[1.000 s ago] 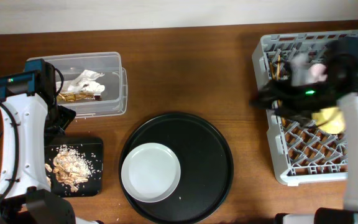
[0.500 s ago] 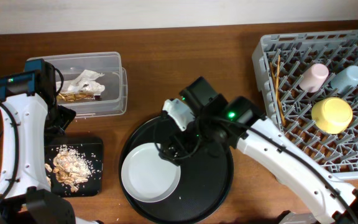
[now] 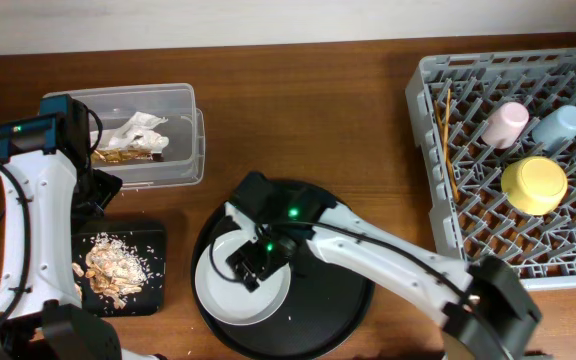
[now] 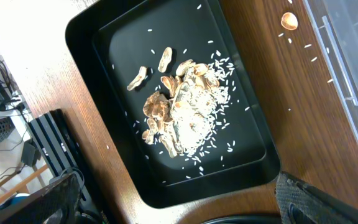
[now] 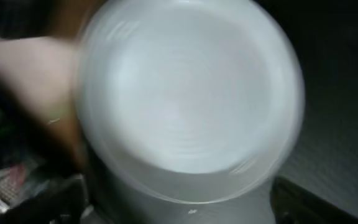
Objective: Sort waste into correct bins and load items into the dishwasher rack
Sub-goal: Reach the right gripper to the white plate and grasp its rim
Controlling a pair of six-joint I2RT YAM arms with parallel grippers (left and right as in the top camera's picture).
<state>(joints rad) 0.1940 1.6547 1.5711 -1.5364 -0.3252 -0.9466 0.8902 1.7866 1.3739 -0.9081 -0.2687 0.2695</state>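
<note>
The robot's right gripper will next go to the white round plate's rim [image 3: 288, 272] [image 5: 284, 155] on the side facing the rack and close there.
The white round plate [image 3: 218, 288] lies on the large round black tray [image 3: 343, 235]. My right gripper [image 3: 255, 260] hovers open just over the plate; the blurred right wrist view shows the plate [image 5: 188, 93] between the spread fingers [image 5: 179, 208]. My left gripper [image 4: 179, 208] is open and empty beside the shallow black tray [image 4: 104, 37], which holds food scraps and rice [image 4: 179, 109]. The wrapper [image 3: 133, 138] lies in the clear tub [image 3: 183, 100]. The pink cup [image 3: 505, 124], blue cup [image 3: 558, 124], yellow bowl [image 3: 534, 184] and chopsticks [image 3: 446, 140] sit in the rack [image 3: 423, 130].
One small scrap [image 4: 289, 20] and a few rice grains lie on the wood between the black tray and the clear tub [image 4: 347, 56]. The left arm [image 3: 28, 230] stands along the table's left edge. The right arm stretches across the front right.
My right arm has swung from the rack to the round black tray and now sits over the white plate. The left arm has not moved.
</note>
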